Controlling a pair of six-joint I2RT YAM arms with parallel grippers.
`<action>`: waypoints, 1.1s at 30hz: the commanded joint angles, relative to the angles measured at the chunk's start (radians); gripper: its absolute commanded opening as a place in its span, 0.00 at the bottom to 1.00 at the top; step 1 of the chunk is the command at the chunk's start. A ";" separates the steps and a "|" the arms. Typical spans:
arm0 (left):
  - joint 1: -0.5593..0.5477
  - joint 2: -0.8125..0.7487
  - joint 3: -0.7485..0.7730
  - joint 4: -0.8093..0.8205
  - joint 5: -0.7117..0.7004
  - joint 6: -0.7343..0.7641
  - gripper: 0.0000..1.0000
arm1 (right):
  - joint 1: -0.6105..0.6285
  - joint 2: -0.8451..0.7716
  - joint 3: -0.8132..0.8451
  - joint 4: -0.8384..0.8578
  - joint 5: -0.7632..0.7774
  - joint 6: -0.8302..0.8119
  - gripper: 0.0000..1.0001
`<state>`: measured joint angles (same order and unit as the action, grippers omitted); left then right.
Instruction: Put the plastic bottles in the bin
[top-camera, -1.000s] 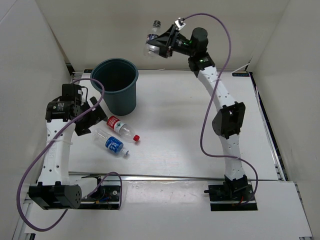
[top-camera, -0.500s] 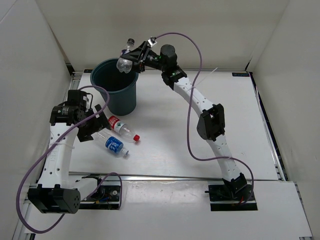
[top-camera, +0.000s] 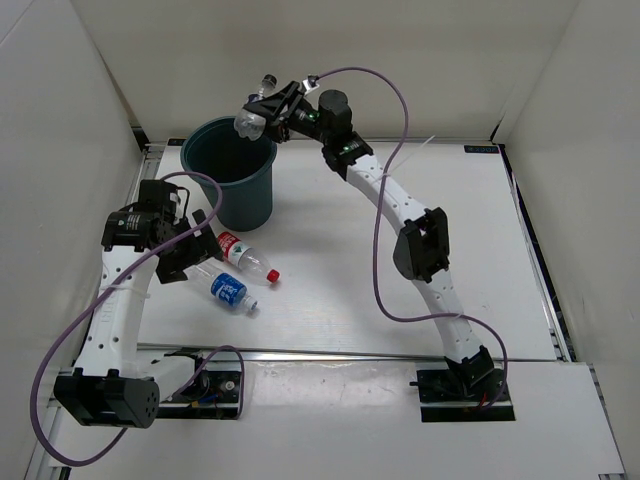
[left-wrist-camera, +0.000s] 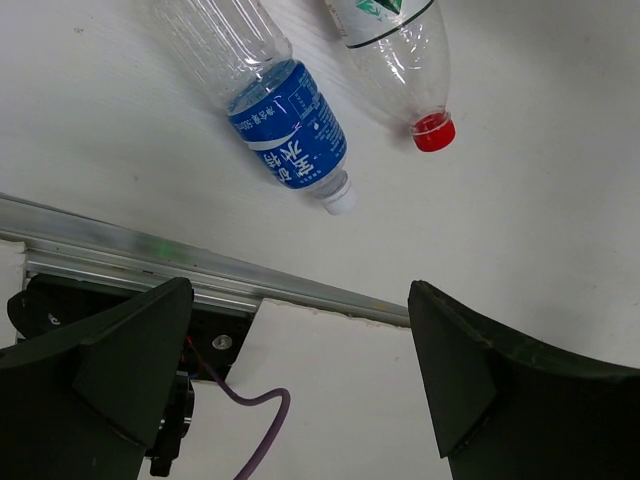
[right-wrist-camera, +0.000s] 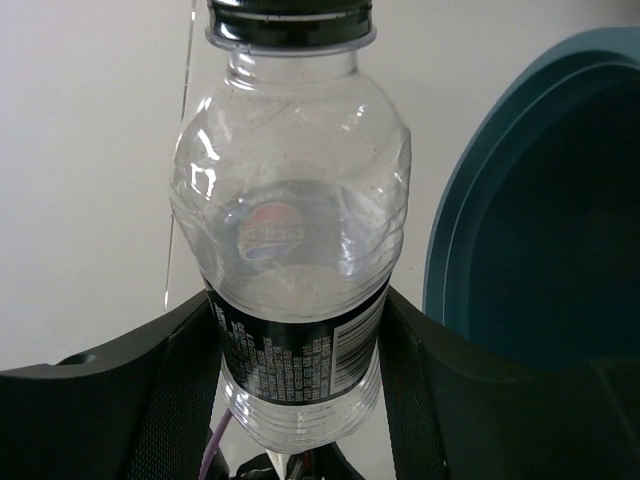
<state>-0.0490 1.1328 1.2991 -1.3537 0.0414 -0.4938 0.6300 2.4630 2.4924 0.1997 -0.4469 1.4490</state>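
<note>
My left gripper is to close next on the clear body (top-camera: 209, 277) (left-wrist-camera: 222, 55) of the blue-label bottle, between the blue label and the bottle's bottom end.
My right gripper (top-camera: 262, 113) is shut on a small clear bottle with a dark cap (top-camera: 254, 108) (right-wrist-camera: 290, 250) and holds it in the air over the far rim of the teal-blue bin (top-camera: 262, 190); the bin's rim shows at the right of the right wrist view (right-wrist-camera: 470, 210). A clear bottle with a red label and red cap (top-camera: 245, 256) (left-wrist-camera: 405, 50) and one with a blue label (top-camera: 226, 286) (left-wrist-camera: 270, 105) lie on the table in front of the bin. My left gripper (top-camera: 190, 250) (left-wrist-camera: 300, 385) is open and empty beside them. The orange bottle is out of view.
A metal rail (top-camera: 350, 353) runs across the near table edge, with both arm bases mounted below it. White walls enclose the table on the left, back and right. A purple cable (top-camera: 390, 240) loops off the right arm.
The right arm swung left from the back middle, carrying the dark-capped bottle to over the bin's far rim. The left gripper shifted slightly right toward the lying bottles.
</note>
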 joint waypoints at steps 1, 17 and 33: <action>-0.003 -0.028 0.034 0.005 -0.011 0.011 1.00 | 0.020 -0.012 0.045 0.007 0.021 -0.035 0.56; -0.003 -0.038 0.072 0.005 -0.001 0.011 1.00 | 0.053 -0.174 0.023 -0.237 0.056 -0.243 1.00; 0.006 -0.099 -0.013 0.096 -0.173 -0.370 1.00 | -0.139 -0.646 -0.196 -0.603 -0.007 -0.532 1.00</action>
<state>-0.0486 1.0874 1.3518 -1.2903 -0.0608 -0.6495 0.5732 1.9255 2.3489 -0.2871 -0.4629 1.0336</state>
